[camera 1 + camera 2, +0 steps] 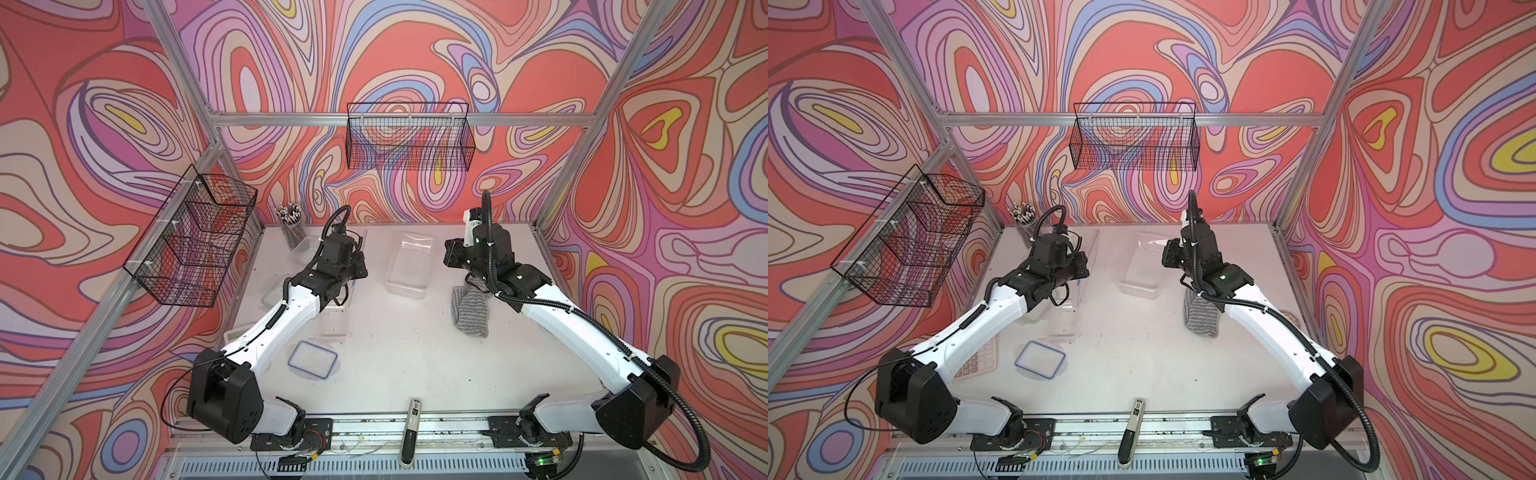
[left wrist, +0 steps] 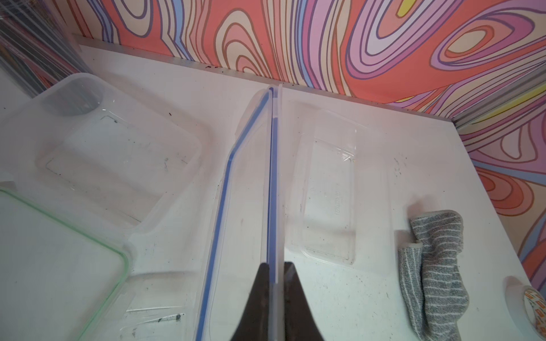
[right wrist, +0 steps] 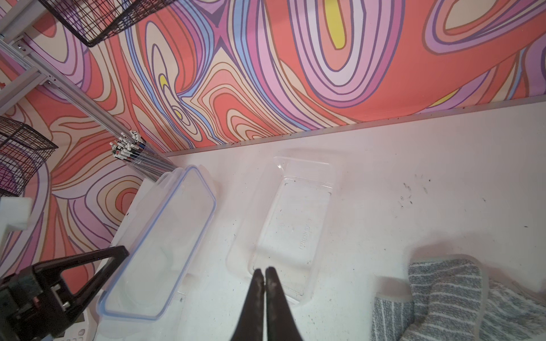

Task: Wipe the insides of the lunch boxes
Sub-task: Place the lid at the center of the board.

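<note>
The robot's left gripper needs to release the blue-rimmed lid on the table (image 1: 365,275) (image 2: 245,199) next to the open lunch box at the back centre.
My left gripper (image 2: 276,265) is shut on the edge of a blue-rimmed clear lid (image 2: 248,206), which it holds upright on edge above the table's left half (image 1: 1088,257). An open clear lunch box (image 1: 409,266) lies at the back centre, its inside bare (image 3: 295,224). My right gripper (image 3: 265,273) hangs shut and empty well up in the air, to the right of that box and nearer the front. Another open lunch box (image 2: 118,153) sits by the pen cup, and a larger one (image 1: 1065,322) stands under the held lid. The grey striped cloth (image 1: 471,309) lies crumpled beside the right arm.
A second blue-rimmed lid (image 1: 312,359) lies flat at the front left, with a green-rimmed lid (image 2: 59,251) further left. The pen cup (image 1: 291,228) stands at the back left, a calculator (image 1: 980,365) under the left arm. Wire baskets (image 1: 409,137) hang on the walls.
</note>
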